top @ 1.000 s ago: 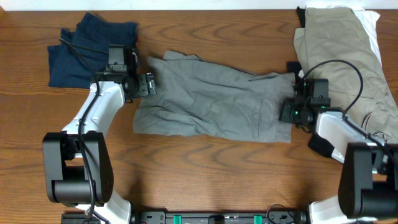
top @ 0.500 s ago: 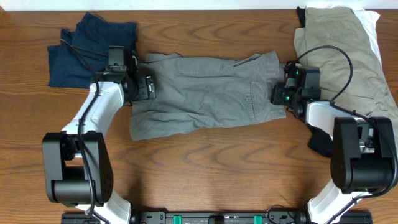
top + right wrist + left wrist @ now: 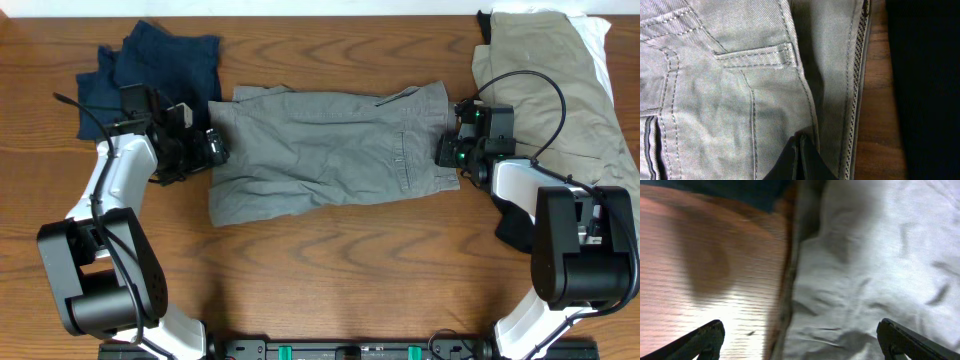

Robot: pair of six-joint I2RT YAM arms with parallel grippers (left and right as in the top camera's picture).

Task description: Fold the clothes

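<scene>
I need to open my right gripper and take both layers together [image 3: 829,135] before folding, because it pinches just the top layer while the bottom layer's edge lies beyond its fingers.
The grey shorts [image 3: 330,150] lie folded across the middle of the table. Their stitched waistband and belt loop [image 3: 757,55] fill the right wrist view. My right gripper [image 3: 447,152] is at their right end. It is shut, fingertips [image 3: 801,139] pressed together on a fold by the waistband edge. My left gripper [image 3: 213,148] stands open at the shorts' left edge. In the left wrist view its fingers straddle that edge [image 3: 790,305], one fingertip [image 3: 707,337] over bare wood and the other over pale cloth [image 3: 875,255]. Nothing is held between them.
A crumpled navy garment [image 3: 150,72] lies at the back left, just behind the left arm. Khaki clothes [image 3: 550,90] over something white [image 3: 600,45] fill the back right corner. A dark cloth [image 3: 930,75] lies right of the shorts' waistband. Bare wood [image 3: 330,270] stretches along the front.
A second ago the right gripper carried the shorts' near right edge toward the back, then stayed put. The left gripper has backed away leftward to the shorts' left edge.
</scene>
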